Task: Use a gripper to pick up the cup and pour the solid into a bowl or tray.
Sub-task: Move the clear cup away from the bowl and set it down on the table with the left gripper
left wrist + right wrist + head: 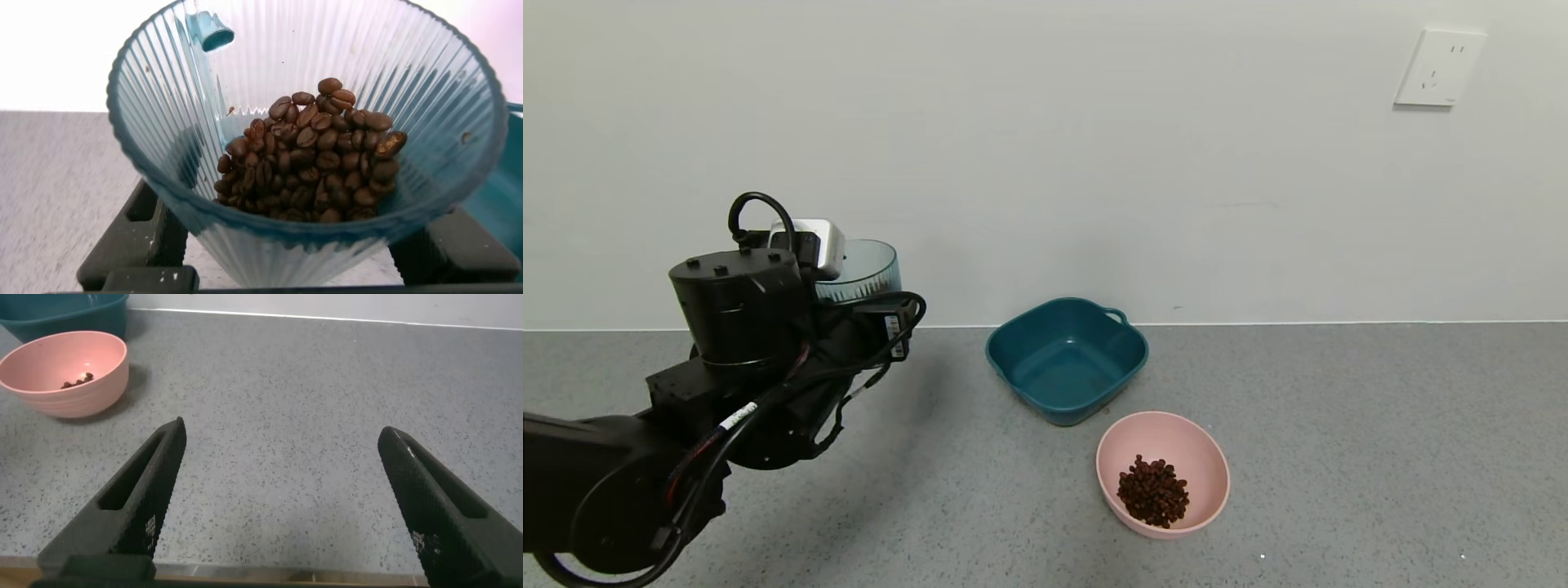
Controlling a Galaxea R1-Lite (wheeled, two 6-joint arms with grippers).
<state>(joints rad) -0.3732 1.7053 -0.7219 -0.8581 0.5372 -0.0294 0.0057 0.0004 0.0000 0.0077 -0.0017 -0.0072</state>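
Observation:
I should lower the cup with my left gripper next, to set it on the table [899,372] near the wall, beside the teal tub. The cup is still raised above the table, so it's too early to let go.
My left gripper [862,309] is shut on the ribbed grey-blue cup [866,273] and holds it raised above the table's left side, well to the left of both bowls. In the left wrist view the cup [204,114] sits between the black fingers [135,241] and holds a heap of dark brown beans [319,163]. The pale pink bowl [1205,457] stands at the front centre-right with a pile of the same beans [1152,490] in it. My right gripper [282,433] is open and empty over bare table; the pink bowl [78,396] lies beyond it.
A squarish dark teal tub [1066,359] with a loop handle stands just behind the pink bowl, near the white wall. It also shows in the right wrist view [65,314]. A wall socket [1440,68] is at the upper right. The grey speckled table [1380,449] extends to the right.

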